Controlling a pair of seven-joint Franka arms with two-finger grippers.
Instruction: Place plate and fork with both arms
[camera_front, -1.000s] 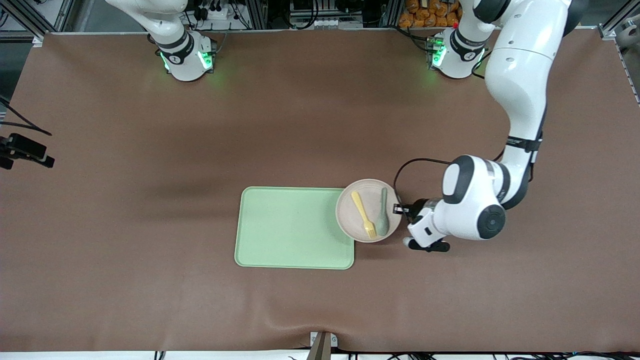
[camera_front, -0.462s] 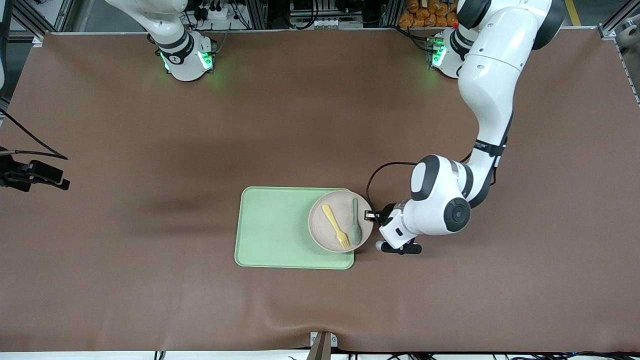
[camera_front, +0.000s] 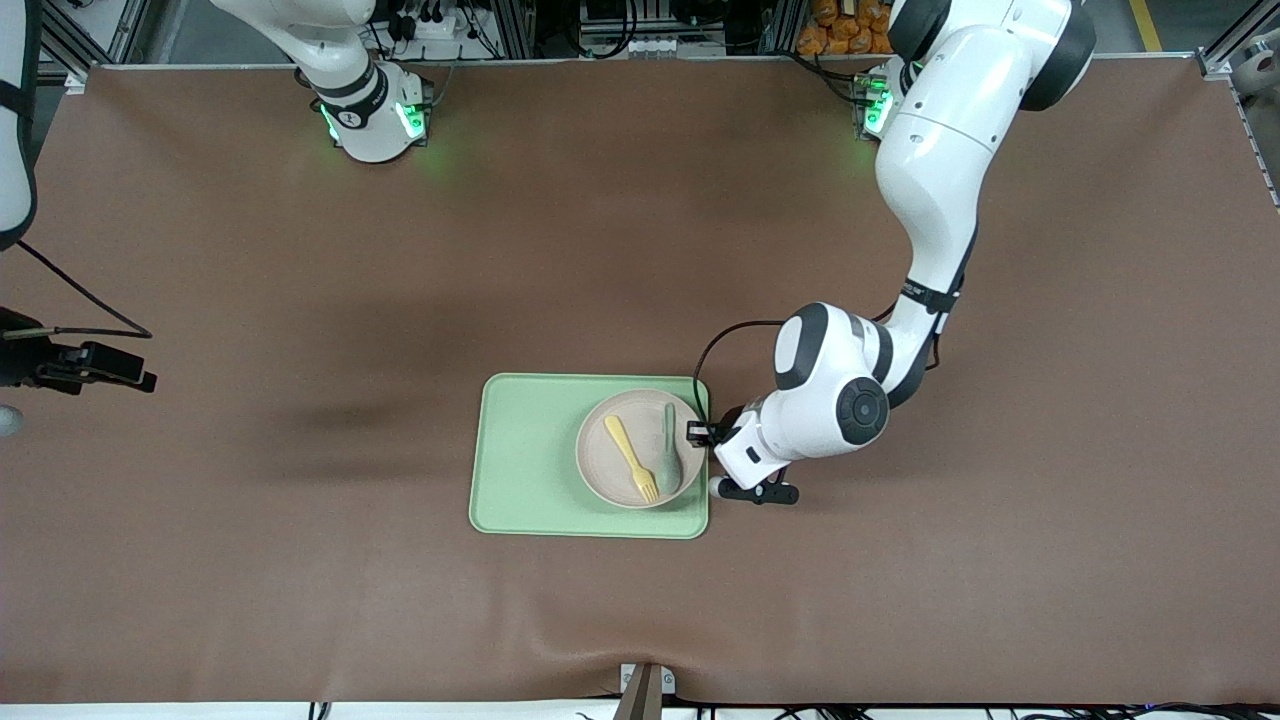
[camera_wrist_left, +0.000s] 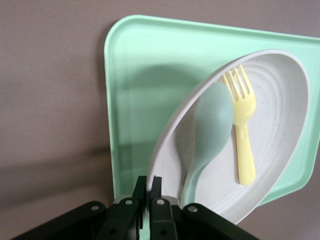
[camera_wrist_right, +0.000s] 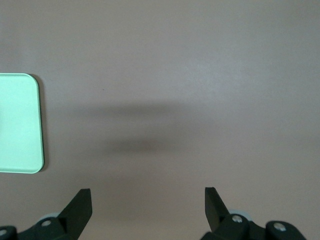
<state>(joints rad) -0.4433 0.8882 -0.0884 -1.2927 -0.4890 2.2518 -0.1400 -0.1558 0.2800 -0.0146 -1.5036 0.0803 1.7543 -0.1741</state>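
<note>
Next, my left gripper lets go of the plate flat on the green tray's half nearer that gripper (camera_front: 627, 451) (camera_wrist_left: 227, 137), just inside the tray's rim.
The pale beige-pink plate (camera_front: 608, 470) is over the green tray's (camera_front: 525, 450) end toward the left arm. The yellow fork (camera_front: 633, 459) and a grey-green spoon (camera_front: 669, 455) lie side by side in it. My left gripper (camera_front: 697, 432) is shut on the plate's rim at its edge toward the left arm. In the left wrist view the fingers (camera_wrist_left: 141, 186) pinch the rim of the plate (camera_wrist_left: 280, 115), which stands tilted over the tray (camera_wrist_left: 145, 75), with the fork (camera_wrist_left: 242, 130) and spoon (camera_wrist_left: 212, 125) in it. My right gripper (camera_wrist_right: 147, 192) is open and empty over bare table.
The right gripper shows at the front view's edge (camera_front: 120, 368), well off the tray toward the right arm's end of the table. A corner of the tray (camera_wrist_right: 17, 120) shows in the right wrist view. Brown mat surrounds the tray.
My left gripper has carried the plate, fork and spoon from beside the tray to over it, toward the right arm's end. The right gripper has edged a little farther into view.
</note>
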